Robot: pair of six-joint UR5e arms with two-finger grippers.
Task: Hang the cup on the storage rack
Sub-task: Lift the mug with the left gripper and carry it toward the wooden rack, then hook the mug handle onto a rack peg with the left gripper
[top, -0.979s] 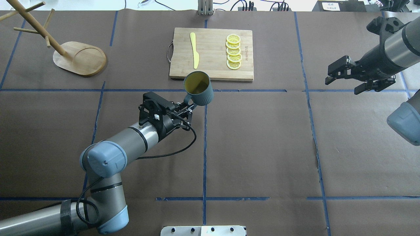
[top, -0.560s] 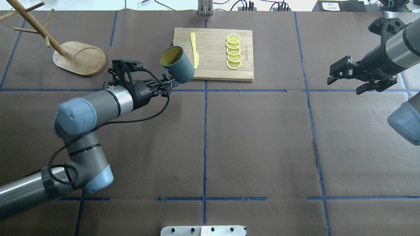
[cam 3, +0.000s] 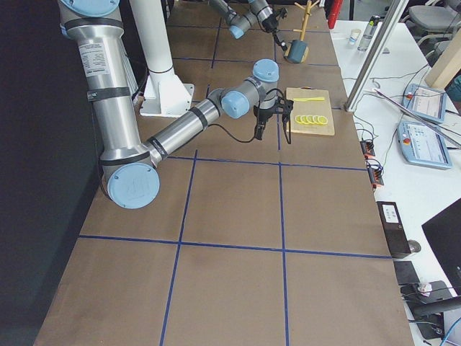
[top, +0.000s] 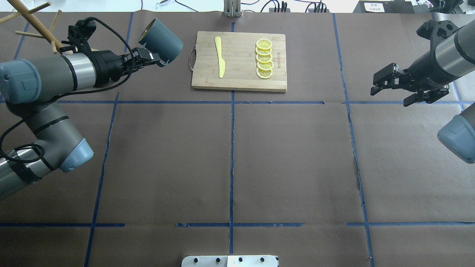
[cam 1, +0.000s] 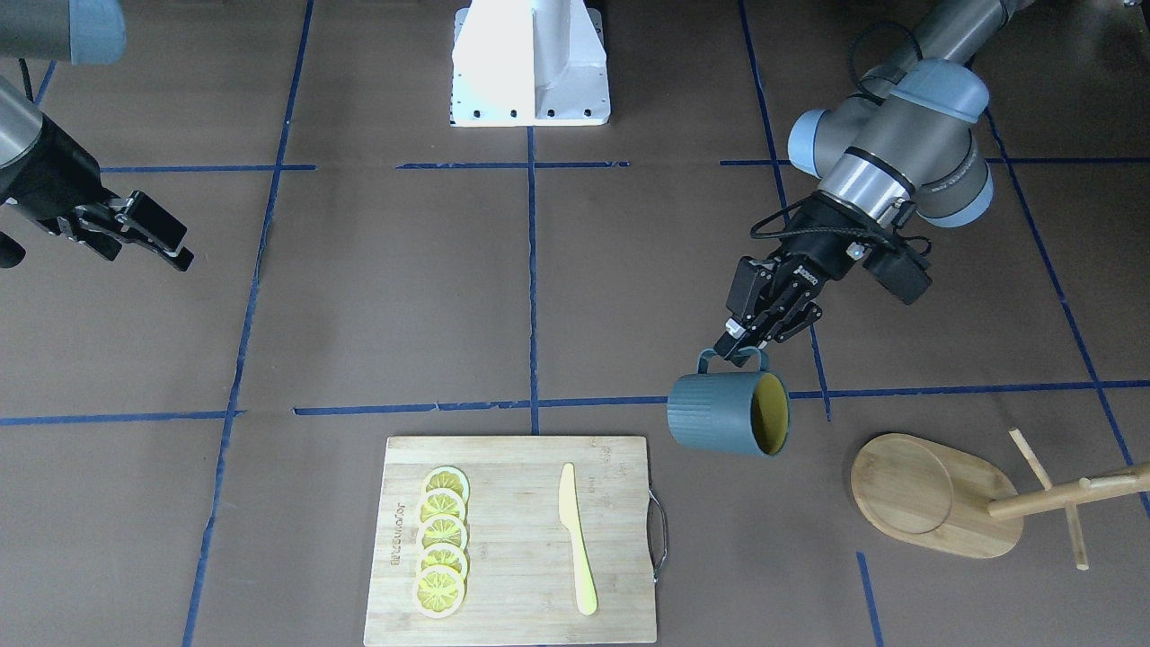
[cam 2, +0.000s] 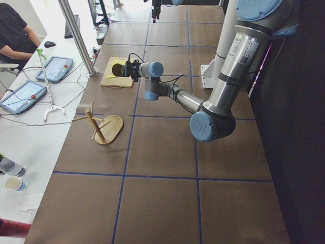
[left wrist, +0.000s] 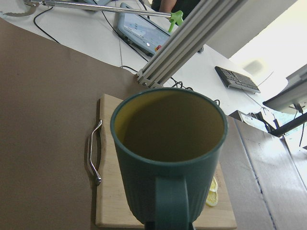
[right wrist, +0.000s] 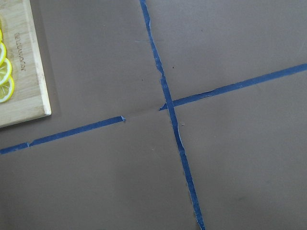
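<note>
Next, my left gripper lets go of the cup on the storage rack's upper peg (cam 1: 1079,492), next to the post's crossing side pegs.
The cup (top: 163,37) is a dark blue-grey mug with a yellow inside. It hangs in the air on its side, mouth towards the storage rack. My left gripper (top: 155,59) is shut on its loop handle. In the front-facing view the cup (cam 1: 726,413) sits below the left gripper (cam 1: 738,349), left of the rack's oval base (cam 1: 925,494) and apart from it. The bamboo rack's post (top: 31,21) and pegs show at the far left; my arm covers its base. The left wrist view looks into the cup (left wrist: 168,139). My right gripper (top: 389,91) is open and empty at the far right.
A bamboo cutting board (top: 241,74) with a metal handle lies at the back middle. It carries a yellow knife (top: 219,57) and a row of lemon slices (top: 264,59). Blue tape lines cross the brown table cover. The robot's base plate (cam 1: 530,63) is at the near edge.
My left arm has carried the cup from in front of the board to the left and back, towards the rack. The cup has tipped from upright onto its side. The right arm has barely moved.
</note>
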